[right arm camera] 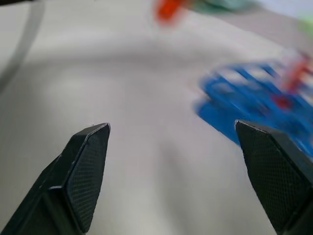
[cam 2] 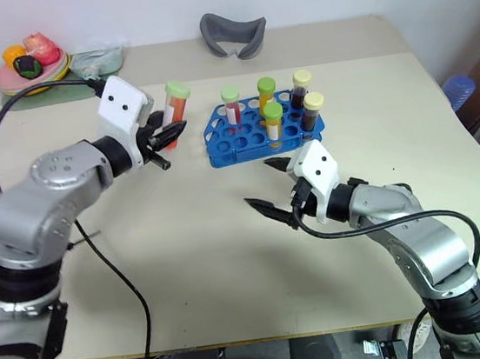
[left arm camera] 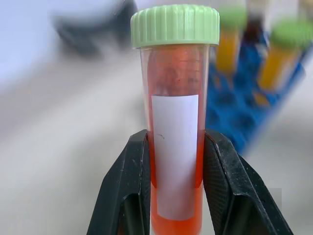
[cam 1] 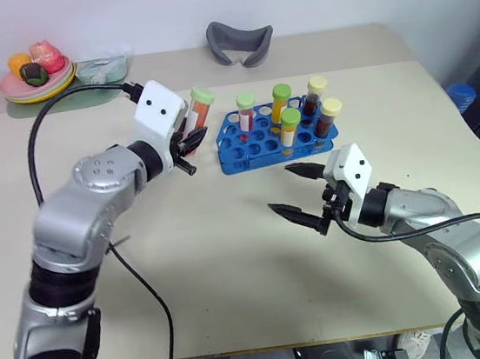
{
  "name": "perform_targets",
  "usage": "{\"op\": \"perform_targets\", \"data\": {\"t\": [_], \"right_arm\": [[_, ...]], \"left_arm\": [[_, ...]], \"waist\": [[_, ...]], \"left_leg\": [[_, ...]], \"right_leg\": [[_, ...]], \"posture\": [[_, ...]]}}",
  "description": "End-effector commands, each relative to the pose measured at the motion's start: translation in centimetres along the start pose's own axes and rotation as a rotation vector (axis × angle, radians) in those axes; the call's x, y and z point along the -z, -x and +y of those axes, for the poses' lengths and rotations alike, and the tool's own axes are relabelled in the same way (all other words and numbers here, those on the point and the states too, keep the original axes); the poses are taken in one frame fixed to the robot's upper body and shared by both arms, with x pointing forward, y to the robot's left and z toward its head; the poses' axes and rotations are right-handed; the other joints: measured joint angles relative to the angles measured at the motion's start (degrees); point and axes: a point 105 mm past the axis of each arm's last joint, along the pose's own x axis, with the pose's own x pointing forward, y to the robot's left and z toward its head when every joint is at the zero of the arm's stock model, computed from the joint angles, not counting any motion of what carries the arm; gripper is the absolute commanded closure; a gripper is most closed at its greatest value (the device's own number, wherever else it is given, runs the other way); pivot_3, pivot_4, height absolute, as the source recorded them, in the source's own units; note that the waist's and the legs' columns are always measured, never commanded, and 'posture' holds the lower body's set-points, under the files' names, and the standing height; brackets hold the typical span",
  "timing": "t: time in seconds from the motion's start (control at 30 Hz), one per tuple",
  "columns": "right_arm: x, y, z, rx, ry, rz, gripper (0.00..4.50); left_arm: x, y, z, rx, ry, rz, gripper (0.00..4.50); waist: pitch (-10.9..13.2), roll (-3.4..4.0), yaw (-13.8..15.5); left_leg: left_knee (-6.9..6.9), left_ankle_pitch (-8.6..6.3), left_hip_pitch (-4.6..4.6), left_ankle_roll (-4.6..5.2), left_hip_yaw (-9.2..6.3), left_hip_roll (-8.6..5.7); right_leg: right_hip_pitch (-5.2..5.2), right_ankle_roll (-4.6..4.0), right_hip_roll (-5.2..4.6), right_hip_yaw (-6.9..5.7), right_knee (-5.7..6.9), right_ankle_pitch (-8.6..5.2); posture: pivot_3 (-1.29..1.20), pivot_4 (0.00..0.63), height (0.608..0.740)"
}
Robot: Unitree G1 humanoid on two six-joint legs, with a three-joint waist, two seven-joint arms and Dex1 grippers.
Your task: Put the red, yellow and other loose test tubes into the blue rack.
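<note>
The robot's left gripper needs to release the red test tube in the blue rack point(cam 1: 257, 136), between the rack's standing red tube and its front yellow tube.
My left gripper point(cam 1: 193, 138) is shut on a red test tube point(left arm camera: 175, 147) with a green cap and a white label. It holds the tube upright above the table, just left of the blue rack point(cam 1: 258, 145). Several capped tubes stand in the rack, with green and yellow caps point(cam 1: 280, 92). My right gripper point(cam 1: 298, 191) stands open and empty over the table in front of the rack, its fingers point(right arm camera: 85, 169) wide apart.
A plate of toy food point(cam 1: 34, 72) sits at the table's far left corner beside a pale green item point(cam 1: 102, 69). A grey curved object point(cam 1: 239, 41) lies at the far edge behind the rack. A black cable point(cam 1: 49, 124) loops over my left arm.
</note>
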Motion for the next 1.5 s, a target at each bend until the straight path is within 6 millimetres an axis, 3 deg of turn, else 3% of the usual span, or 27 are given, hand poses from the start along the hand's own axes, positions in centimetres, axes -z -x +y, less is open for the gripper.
{"op": "perform_targets", "data": {"t": [0.03,0.23,0.37,0.63,1.0,1.23,1.37,1.47,1.5], "right_arm": [[-0.2,0.3,-0.6,0.070,-0.011,-0.038,0.32],[0.4,0.2,-0.3,0.092,-0.030,-0.038,0.32],[0.5,0.5,-0.5,0.116,-0.041,-0.038,0.32],[0.7,1.1,-0.8,0.149,-0.042,-0.032,0.32],[0.4,1.0,-1.1,0.158,-0.044,-0.043,0.32],[0.4,1.0,-1.1,0.160,-0.045,-0.044,0.32],[0.3,1.0,-1.1,0.160,-0.048,-0.047,0.32],[0.3,1.0,-1.2,0.167,-0.051,-0.049,0.32],[0.3,1.1,-1.4,0.174,-0.052,-0.050,0.32]], "left_arm": [[-2.1,-1.8,-1.8,-0.050,-0.021,-0.235,3.64],[-2.0,-4.7,-5.2,-0.016,0.061,-0.412,3.64],[-0.3,-6.8,-6.8,0.005,0.078,-0.419,3.64],[2.1,-8.0,-7.4,0.022,0.156,-0.398,3.64],[2.6,-9.6,-8.0,0.024,0.185,-0.387,3.64],[2.8,-9.7,-8.3,0.037,0.178,-0.389,3.64],[3.0,-9.4,-8.1,0.041,0.211,-0.394,1.78],[2.6,-8.9,-7.7,0.046,0.221,-0.415,0.14],[2.5,-8.7,-7.5,0.046,0.229,-0.426,0.06]], "waist": [[0.00,0.00,0.37],[-0.01,0.02,0.98],[-0.03,0.05,1.19],[-0.03,0.05,1.17],[-0.03,0.05,1.26],[-0.03,0.05,1.28],[-0.03,0.05,1.24],[-0.03,0.05,1.18],[-0.03,0.05,1.18]], "left_leg": [[0.06,-0.01,-0.03,0.01,0.01,-0.01],[0.49,-0.40,-0.05,0.71,0.04,-0.01],[0.52,-0.42,-0.01,0.74,0.04,-0.01],[0.53,-0.45,0.00,0.79,0.04,-0.02],[0.53,-0.44,0.00,0.78,0.03,-0.02],[0.54,-0.44,0.00,0.77,0.02,-0.03],[0.54,-0.44,0.00,0.77,0.02,-0.02],[0.53,-0.44,0.01,0.77,0.02,-0.02],[0.53,-0.43,0.01,0.76,0.02,-0.02]], "right_leg": [[0.01,0.01,-0.01,0.01,0.00,0.01],[0.13,0.02,0.04,0.01,-0.01,0.01],[0.23,0.03,0.05,0.00,-0.04,0.01],[0.27,0.04,0.04,-0.01,-0.09,0.00],[0.29,0.05,0.04,-0.02,-0.10,0.00],[0.30,0.05,0.04,-0.03,-0.10,0.00],[0.30,0.05,0.04,-0.03,-0.10,0.00],[0.30,0.05,0.04,-0.03,-0.10,0.00],[0.30,0.05,0.04,-0.03,-0.10,0.00]], "posture": [[0.00,0.150,0.740],[0.00,0.150,0.740],[0.00,0.150,0.740],[0.00,0.150,0.740],[0.00,0.150,0.740],[0.00,0.150,0.740],[0.00,0.150,0.740],[0.00,0.150,0.740],[0.00,0.150,0.740]]}}
